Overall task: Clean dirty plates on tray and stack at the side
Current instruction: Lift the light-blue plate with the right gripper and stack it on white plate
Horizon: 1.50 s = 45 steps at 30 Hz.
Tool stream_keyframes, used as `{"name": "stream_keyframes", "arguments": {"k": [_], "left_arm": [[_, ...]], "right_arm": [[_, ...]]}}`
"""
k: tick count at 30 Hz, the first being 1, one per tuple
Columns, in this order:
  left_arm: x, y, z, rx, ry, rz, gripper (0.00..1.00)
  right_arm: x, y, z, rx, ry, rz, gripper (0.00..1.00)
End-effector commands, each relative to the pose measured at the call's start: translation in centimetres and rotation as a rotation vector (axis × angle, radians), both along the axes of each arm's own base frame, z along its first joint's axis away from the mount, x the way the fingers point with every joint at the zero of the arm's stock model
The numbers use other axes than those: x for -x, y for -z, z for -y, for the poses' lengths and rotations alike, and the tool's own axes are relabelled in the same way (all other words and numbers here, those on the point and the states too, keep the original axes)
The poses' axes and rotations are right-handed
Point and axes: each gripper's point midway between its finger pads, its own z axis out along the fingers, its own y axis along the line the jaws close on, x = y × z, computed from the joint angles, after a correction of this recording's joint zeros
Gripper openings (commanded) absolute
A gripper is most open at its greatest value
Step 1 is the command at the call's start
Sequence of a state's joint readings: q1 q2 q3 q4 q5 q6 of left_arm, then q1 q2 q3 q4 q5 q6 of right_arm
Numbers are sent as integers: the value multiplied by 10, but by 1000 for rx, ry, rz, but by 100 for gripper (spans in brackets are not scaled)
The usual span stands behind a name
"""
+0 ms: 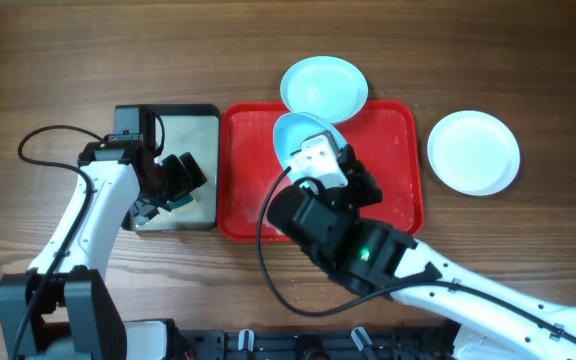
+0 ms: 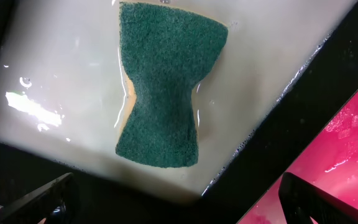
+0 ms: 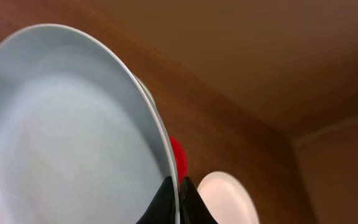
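Note:
My right gripper is going to set the pale blue plate down. It will let go of it on top of the white plate (image 1: pixel 475 151) (image 3: pixel 229 202) beside the red tray. The pale blue plate is now tilted over the red tray.
My right gripper (image 1: pixel 318 150) is shut on the rim of a pale blue plate (image 1: pixel 298 135) and holds it tilted on edge over the red tray (image 1: pixel 393 160). In the right wrist view the fingertips (image 3: pixel 179 196) pinch that plate's (image 3: pixel 61 137) edge. A second pale blue plate (image 1: pixel 324 85) lies at the tray's far edge, partly off it. The white plate (image 1: pixel 474 150) lies on the table right of the tray; it also shows in the right wrist view (image 3: pixel 225 199). My left gripper (image 1: pixel 183 180) is open above a green sponge (image 2: pixel 163 84), not touching it.
The sponge lies in a small black-rimmed tray (image 1: pixel 173 125) with a wet pale inside (image 2: pixel 61 74), left of the red tray. The red tray's wet surface (image 2: pixel 347 149) shows beside it. A black cable (image 1: pixel 53 135) loops at the left arm.

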<state>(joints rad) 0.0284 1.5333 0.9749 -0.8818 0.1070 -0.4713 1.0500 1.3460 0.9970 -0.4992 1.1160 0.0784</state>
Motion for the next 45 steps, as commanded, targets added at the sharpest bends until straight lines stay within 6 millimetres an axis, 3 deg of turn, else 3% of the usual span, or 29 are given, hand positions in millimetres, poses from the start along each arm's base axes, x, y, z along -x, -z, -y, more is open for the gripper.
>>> {"name": "stream_keyframes", "arguments": {"k": [1,3,23,28,30,32,34,36,39,43,45], "left_arm": [[-2,-6,1,12,16,24,100],[-2,-6,1,12,16,24,100],[-2,-6,1,12,16,24,100],[-2,-6,1,12,16,24,100],[-2,-6,1,12,16,24,100],[-2,-6,1,12,16,24,100],[-2,-6,1,12,16,24,100],[-2,-6,1,12,16,24,100],[-2,-6,1,12,16,24,100],[-2,-6,1,12,16,24,100],[-2,-6,1,12,16,24,100]], "right_arm": [[7,-37,1,97,29,119,4],[9,-41,-8,103,0,130,4],[10,-42,-7,109,5,135,4],[10,-41,-6,-20,42,162,5],[6,-33,-11,-111,32,135,4],[-1,6,-26,-285,-58,-81,4],[-2,35,-24,-417,-54,-253,4],[-2,63,-12,-568,-23,-468,4],[-15,67,37,-813,74,-628,4],[-49,70,145,-1062,340,-564,4],[-61,78,222,-1128,538,-448,5]]}}
